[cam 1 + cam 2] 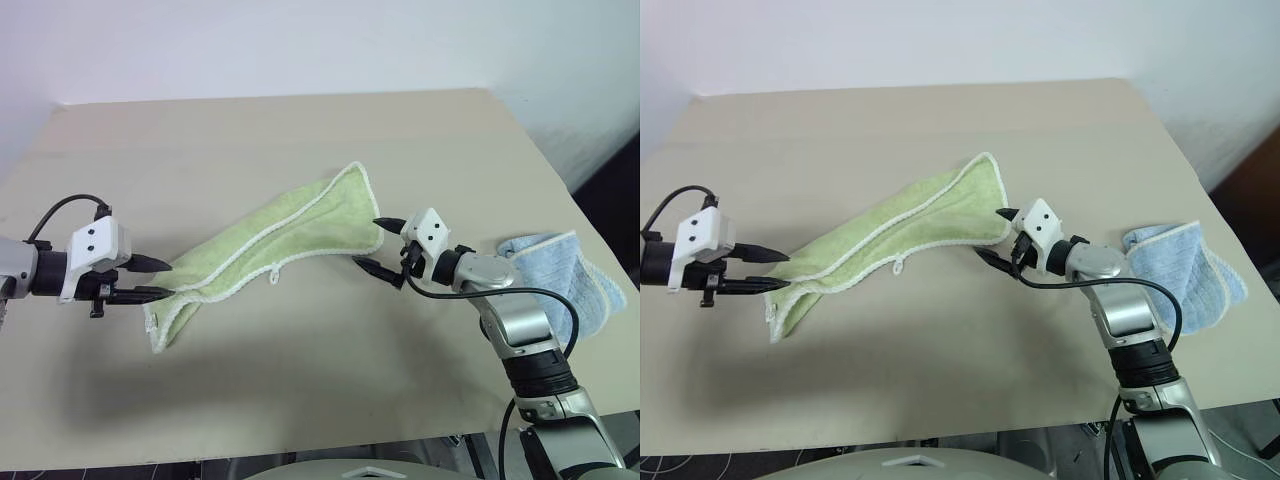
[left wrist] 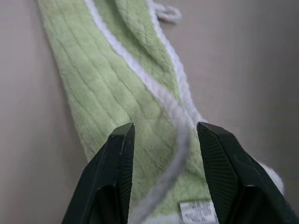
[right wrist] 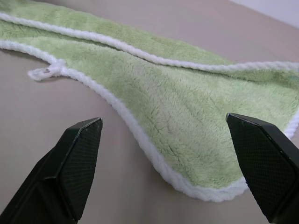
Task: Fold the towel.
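The towel lies doubled over with its upper white edging along the middle. My left gripper will pinch the edging [image 2: 181,142] beside the tag before it opens the towel.
The light green towel [image 1: 285,228] with white edging stretches slantwise across the tan table [image 1: 250,130]. Its left end sits between the fingers of my left gripper [image 1: 165,279] and lies below them, resting on the table. In the left wrist view the fingers [image 2: 119,154] stand partly apart, with bunched towel [image 2: 107,84] and its white tag [image 2: 196,211] between them. My right gripper [image 1: 368,244] is open at the towel's right corner, which lies on the table. In the right wrist view that corner [image 3: 187,135] lies between and beyond the spread fingers [image 3: 81,149], untouched. A small white loop [image 1: 272,276] hangs from the towel's near edge.
A light blue cloth [image 1: 565,270] lies crumpled at the table's right edge, just behind my right arm. Bare tabletop lies in front of and behind the towel. The table's near edge [image 1: 300,455] runs well in front of both grippers.
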Robot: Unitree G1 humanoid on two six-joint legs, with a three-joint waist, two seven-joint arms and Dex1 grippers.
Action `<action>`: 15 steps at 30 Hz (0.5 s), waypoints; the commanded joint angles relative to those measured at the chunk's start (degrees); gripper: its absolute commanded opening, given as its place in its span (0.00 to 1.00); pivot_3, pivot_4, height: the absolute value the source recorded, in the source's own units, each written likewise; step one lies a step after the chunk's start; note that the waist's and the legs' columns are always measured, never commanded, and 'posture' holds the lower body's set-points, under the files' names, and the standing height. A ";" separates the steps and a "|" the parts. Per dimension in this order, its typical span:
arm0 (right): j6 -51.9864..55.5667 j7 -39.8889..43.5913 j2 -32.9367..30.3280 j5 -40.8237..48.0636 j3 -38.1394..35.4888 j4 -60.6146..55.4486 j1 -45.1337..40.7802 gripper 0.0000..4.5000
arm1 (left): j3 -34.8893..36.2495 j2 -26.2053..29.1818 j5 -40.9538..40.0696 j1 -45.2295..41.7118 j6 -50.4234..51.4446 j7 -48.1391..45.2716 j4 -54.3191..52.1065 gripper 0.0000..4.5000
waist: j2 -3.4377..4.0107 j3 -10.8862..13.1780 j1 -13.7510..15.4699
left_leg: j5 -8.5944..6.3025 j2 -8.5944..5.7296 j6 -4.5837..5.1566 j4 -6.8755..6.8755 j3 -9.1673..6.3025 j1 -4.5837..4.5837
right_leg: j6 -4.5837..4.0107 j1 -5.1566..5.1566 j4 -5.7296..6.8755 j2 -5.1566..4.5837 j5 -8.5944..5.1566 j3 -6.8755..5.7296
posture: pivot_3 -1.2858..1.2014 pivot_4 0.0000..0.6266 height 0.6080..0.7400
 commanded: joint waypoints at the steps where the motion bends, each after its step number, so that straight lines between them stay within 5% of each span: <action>1: -1.34 -0.35 0.33 0.02 -0.27 -1.01 -0.65 1.00 | -0.74 1.68 1.87 -1.17 -3.04 -1.51 0.92 0.50 | 0.00 0.00 0.03 | 0.00 0.00 0.00 0.00 0.00 0.00 | 0.00 -0.01 0.00 0.00 0.00 0.00 | 0.52 0.24 0.91; 15: -1.18 -0.84 0.37 0.07 -0.38 -1.59 -0.58 1.00 | -4.98 -0.65 6.49 -3.52 -11.15 -0.37 1.93 0.50 | 0.00 0.00 -0.02 | 0.00 0.00 0.00 0.00 0.03 -0.01 | 0.00 -0.01 0.01 0.00 0.00 0.01 | 0.52 0.24 0.91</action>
